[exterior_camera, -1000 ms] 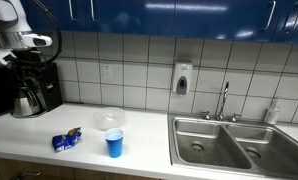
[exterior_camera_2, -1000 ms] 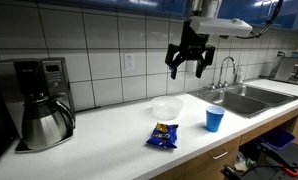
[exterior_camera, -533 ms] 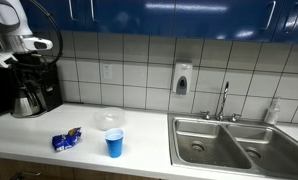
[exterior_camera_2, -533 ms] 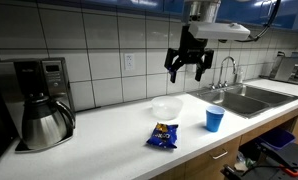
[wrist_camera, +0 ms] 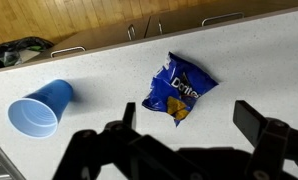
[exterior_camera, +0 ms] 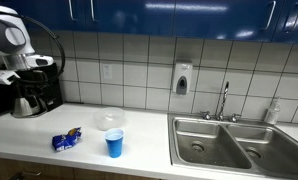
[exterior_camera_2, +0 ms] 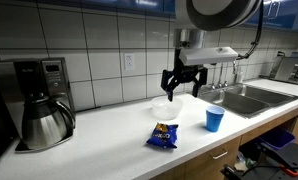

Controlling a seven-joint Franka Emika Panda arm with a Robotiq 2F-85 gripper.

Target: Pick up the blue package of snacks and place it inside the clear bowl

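Observation:
My gripper will close on the middle (exterior_camera: pixel 67 139) (wrist_camera: pixel 183 88) of the blue snack package, at its white lettering.
The blue package of snacks (exterior_camera: pixel 66 140) lies flat on the white counter; it also shows in an exterior view (exterior_camera_2: pixel 165 135) and in the wrist view (wrist_camera: pixel 179 88). The clear bowl (exterior_camera: pixel 110 120) stands just behind it, also seen in an exterior view (exterior_camera_2: pixel 166 108). My gripper (exterior_camera_2: pixel 183 85) hangs open and empty in the air above the bowl and the package. In the wrist view its two fingers (wrist_camera: pixel 185 124) are spread wide apart, with the package just beyond them.
A blue plastic cup (exterior_camera: pixel 114 144) stands next to the package, also seen in the wrist view (wrist_camera: pixel 37 108) and in an exterior view (exterior_camera_2: pixel 215 120). A coffee maker with a steel carafe (exterior_camera_2: pixel 41 105) stands at one end. A steel sink (exterior_camera: pixel 239 143) lies at the other.
The arm has come down and moved toward the bowl and the package. The gripper stays open. The objects on the counter have not moved.

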